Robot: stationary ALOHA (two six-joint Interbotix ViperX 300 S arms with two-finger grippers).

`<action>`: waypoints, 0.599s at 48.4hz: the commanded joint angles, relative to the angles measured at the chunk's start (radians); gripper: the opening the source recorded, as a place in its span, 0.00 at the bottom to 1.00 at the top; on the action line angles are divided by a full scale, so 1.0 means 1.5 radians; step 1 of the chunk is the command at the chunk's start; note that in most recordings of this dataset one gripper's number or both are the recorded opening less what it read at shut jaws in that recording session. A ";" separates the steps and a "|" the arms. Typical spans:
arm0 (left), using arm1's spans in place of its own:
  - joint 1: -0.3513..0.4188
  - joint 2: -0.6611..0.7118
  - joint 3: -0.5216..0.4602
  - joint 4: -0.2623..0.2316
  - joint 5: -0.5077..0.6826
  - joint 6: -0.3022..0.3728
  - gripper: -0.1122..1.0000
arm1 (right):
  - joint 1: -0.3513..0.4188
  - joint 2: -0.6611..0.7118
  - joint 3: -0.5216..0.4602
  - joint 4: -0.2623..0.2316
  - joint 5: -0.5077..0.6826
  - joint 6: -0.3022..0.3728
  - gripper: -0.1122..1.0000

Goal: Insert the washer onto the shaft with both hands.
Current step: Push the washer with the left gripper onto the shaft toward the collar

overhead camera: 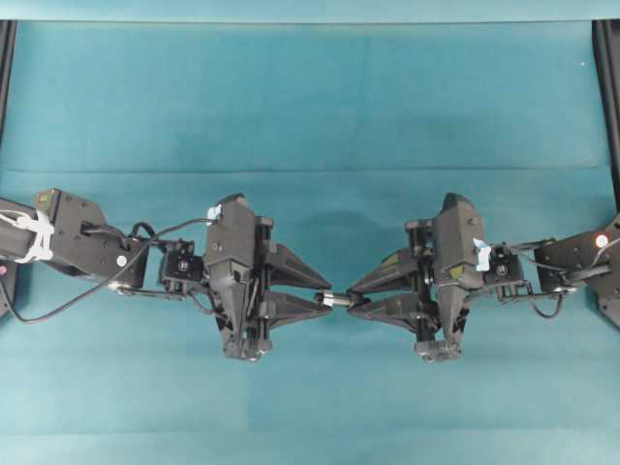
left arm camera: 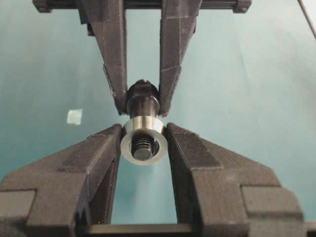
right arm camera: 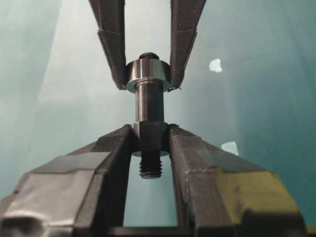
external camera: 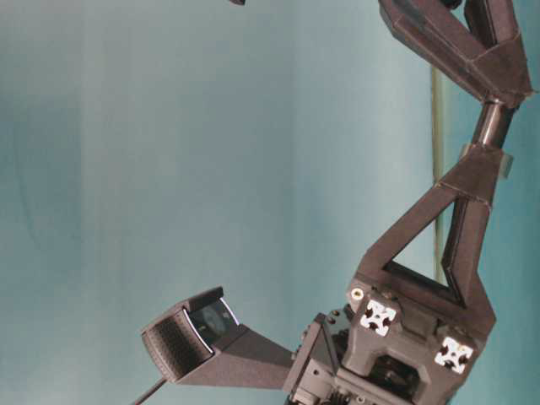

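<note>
My left gripper is to let go of the washer on the smooth neck of the shaft, snug (overhead camera: 344, 298) (left arm camera: 143, 106) against the shaft's thick collar. The washer now sits round the shaft's end.
The washer (left arm camera: 143, 143), a pale grey metal ring, is pinched between my left gripper's (left arm camera: 143, 131) fingertips. The shaft's threaded tip shows inside its hole. The shaft (right arm camera: 150, 106), a dark stepped rod, is held by its thick collar in my right gripper (right arm camera: 150, 131), and its other threaded end pokes back between the fingers. In the right wrist view the washer (right arm camera: 145, 74) sits round the shaft's far end, above the smooth neck. Overhead, the left gripper (overhead camera: 326, 295) and the right gripper (overhead camera: 353, 298) meet tip to tip at mid-table, above the cloth.
Teal cloth (overhead camera: 310, 116) covers the table. Small pale tape scraps lie on it (left arm camera: 75, 116), (right arm camera: 215, 65), (right arm camera: 229, 147). Black frame rails stand at the left edge (overhead camera: 6, 68) and the right edge (overhead camera: 608, 97). The table-level view shows both grippers' fingers with the shaft and washer between them, and a wrist camera (external camera: 194, 329).
</note>
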State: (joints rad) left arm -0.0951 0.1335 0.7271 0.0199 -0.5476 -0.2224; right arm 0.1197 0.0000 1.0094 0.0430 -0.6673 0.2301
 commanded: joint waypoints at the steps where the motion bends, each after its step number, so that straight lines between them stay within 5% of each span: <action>1: -0.002 -0.001 -0.014 0.000 -0.002 0.001 0.41 | -0.003 -0.006 -0.010 0.001 -0.010 0.004 0.10; 29: -0.003 0.013 -0.053 0.001 0.050 0.010 0.41 | -0.004 -0.006 -0.010 0.002 -0.006 0.003 0.10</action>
State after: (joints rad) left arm -0.0951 0.1565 0.6673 0.0199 -0.4755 -0.2102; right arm 0.1181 0.0000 1.0063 0.0430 -0.6673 0.2301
